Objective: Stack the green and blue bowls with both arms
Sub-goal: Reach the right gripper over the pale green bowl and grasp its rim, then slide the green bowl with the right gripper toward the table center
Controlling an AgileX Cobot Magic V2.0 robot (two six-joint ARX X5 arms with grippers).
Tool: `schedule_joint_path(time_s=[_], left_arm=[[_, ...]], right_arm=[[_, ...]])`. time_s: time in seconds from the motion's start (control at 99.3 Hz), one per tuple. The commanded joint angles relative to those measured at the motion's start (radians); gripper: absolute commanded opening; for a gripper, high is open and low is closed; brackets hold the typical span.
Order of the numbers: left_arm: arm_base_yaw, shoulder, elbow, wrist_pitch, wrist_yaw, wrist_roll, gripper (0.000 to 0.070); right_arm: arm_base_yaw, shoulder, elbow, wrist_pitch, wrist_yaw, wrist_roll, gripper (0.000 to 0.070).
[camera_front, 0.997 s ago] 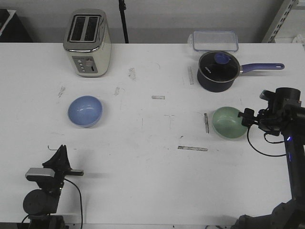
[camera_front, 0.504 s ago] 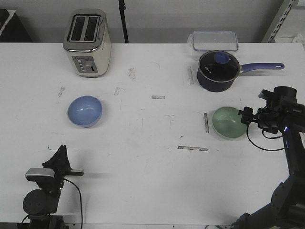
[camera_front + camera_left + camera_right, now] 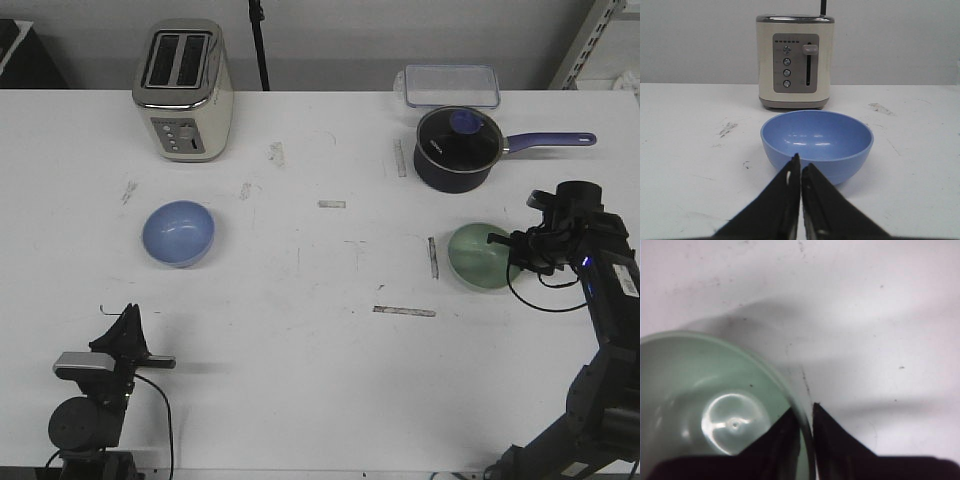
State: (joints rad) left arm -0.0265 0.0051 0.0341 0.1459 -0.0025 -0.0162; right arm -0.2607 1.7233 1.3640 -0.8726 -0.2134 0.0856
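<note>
My right gripper will release the green bowl, now just in front of the saucepan, on the table (image 3: 326,272) between the blue bowl and the front tape piece.
The pale green bowl (image 3: 476,256) is at the right of the table, just in front of the saucepan, and looks tilted. My right gripper (image 3: 508,243) is shut on its right rim. In the right wrist view one finger is inside the bowl (image 3: 715,390) and one outside, the gripper (image 3: 805,412) pinching the rim. The periwinkle blue bowl (image 3: 178,233) sits upright on the table at the left. My left gripper (image 3: 130,313) is shut and empty near the front left edge. In the left wrist view the gripper (image 3: 800,162) points at the blue bowl (image 3: 817,137), a short way from it.
A cream toaster (image 3: 183,90) stands at the back left, behind the blue bowl. A dark navy saucepan (image 3: 458,148) with a glass lid sits behind the green bowl, its handle pointing right. A clear lidded container (image 3: 451,85) lies at the back.
My right gripper has closed on the green bowl's rim and tipped the bowl, raising it slightly. The left arm and the blue bowl have not moved.
</note>
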Motion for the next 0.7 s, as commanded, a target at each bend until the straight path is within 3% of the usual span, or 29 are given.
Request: schedule_joint_path(time_s=[0.0,0.353,0.685], left_arm=[[0.002,-0.002,-0.022,0.013,-0.002,0.001,0.0002],[0.002,-0.002,-0.022,0.012,-0.002,0.001,0.0002],[0.002,-0.002,-0.022,0.012,-0.002,0.001,0.0002]], right_arm=[[0.000,0.006,0.011,0.000,-0.002,-0.003,0.0007],[0.036,-0.127,0.012,-0.013,-0.060,0.053,0.0007],[0.310,-0.145,0.011,-0.013,-0.016,0.282,0.0007]])
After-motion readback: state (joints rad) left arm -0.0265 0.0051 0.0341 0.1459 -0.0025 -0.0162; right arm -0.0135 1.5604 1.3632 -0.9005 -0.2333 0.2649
